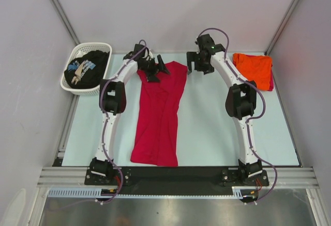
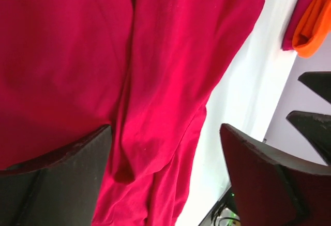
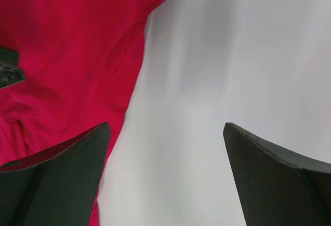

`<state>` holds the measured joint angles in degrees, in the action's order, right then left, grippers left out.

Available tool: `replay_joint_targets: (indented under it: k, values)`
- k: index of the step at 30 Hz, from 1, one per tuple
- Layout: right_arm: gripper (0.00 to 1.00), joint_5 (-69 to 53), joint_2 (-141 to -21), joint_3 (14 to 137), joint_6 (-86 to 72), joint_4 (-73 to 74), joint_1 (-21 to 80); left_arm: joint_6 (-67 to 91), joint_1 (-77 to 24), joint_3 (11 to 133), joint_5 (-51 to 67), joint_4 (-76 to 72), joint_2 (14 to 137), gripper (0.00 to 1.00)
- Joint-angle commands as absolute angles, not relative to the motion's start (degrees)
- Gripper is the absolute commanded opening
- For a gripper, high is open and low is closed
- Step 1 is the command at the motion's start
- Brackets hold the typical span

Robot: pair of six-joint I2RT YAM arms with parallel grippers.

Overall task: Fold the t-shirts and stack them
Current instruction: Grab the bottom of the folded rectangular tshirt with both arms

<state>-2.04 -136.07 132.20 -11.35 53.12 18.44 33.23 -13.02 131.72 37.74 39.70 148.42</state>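
I can see the red t-shirt's far corner by my right gripper flaring past the t-shirt's side, so next I pinch the t-shirt's folded flap [image 2: 150, 146] with my left gripper and pull it inward first.
A crimson-red t-shirt [image 1: 158, 117] lies as a long, narrow strip down the middle of the table, its far end near both grippers. My left gripper [image 1: 155, 72] hovers over that far end, open, with red cloth [image 2: 155, 55] under the gap between its fingers [image 2: 57, 179] and nothing pinched. My right gripper [image 1: 197, 64] is open just right of the shirt's far right corner [image 3: 67, 55], its gap over bare table. A folded orange t-shirt [image 1: 252, 66] rests at the back right on a red layer. A black t-shirt [image 1: 85, 68] with pale print fills the basket.
The white lattice basket [image 1: 70, 86] stands on the table's back left corner. Pale table surface [image 1: 217, 133] stretches right of the red shirt. Grey walls close the back and sides. A metal rail runs along the near edge by the arm bases.
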Motion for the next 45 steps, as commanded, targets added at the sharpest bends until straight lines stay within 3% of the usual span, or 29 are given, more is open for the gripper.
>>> replay_joint_targets:
  k: [1,3,4,6,7,10,24,27,28,37,39,40,45]
  values:
    - [0.97,-4.7,-133.4,132.8,-11.2,51.0,17.8,35.5,-14.1,135.4,42.2,37.5,150.2,0.78]
    - [0.97,-5.0,-133.4,132.7,-11.3,51.0,17.7,35.8,-14.4,135.5,42.8,37.1,150.6,0.69]
    - [0.97,-5.3,-133.5,132.7,-11.4,51.1,17.4,35.9,-14.4,135.5,43.6,37.1,151.3,0.55]
    - [0.97,-6.0,-133.3,132.6,-11.4,51.0,17.3,36.6,-14.4,135.5,44.6,36.7,152.1,0.39]
    - [0.97,-6.1,-133.4,132.5,-11.4,51.0,17.3,36.6,-14.4,135.4,44.9,36.7,152.5,0.24]
    - [0.97,-6.5,-133.2,132.2,-11.5,51.0,17.3,36.7,-14.3,135.4,45.3,36.1,152.6,0.00]
    - [0.95,-8.4,-132.8,130.0,-11.8,50.7,17.7,34.0,-11.0,131.2,38.1,34.1,144.4,0.00]
    - [0.95,-8.6,-132.9,130.1,-11.8,50.5,17.7,34.5,-10.7,131.2,40.6,34.5,146.3,0.86]
    - [0.95,-8.7,-133.0,130.2,-11.8,50.5,17.7,34.2,-10.8,131.0,40.8,34.7,146.8,0.99]
    - [0.95,-8.5,-133.0,130.3,-11.5,50.5,17.8,33.8,-11.0,131.7,41.6,34.5,149.0,1.00]
    - [0.95,-8.5,-132.9,130.3,-11.5,50.4,17.8,34.6,-11.4,132.7,43.3,33.8,150.1,0.83]
    - [0.95,-8.5,-133.0,130.3,-11.4,50.4,17.8,35.0,-11.6,133.0,43.9,33.2,150.5,0.67]
    - [0.95,-8.4,-132.8,130.4,-11.2,50.7,17.8,36.2,-12.5,134.2,46.1,32.4,152.7,0.42]
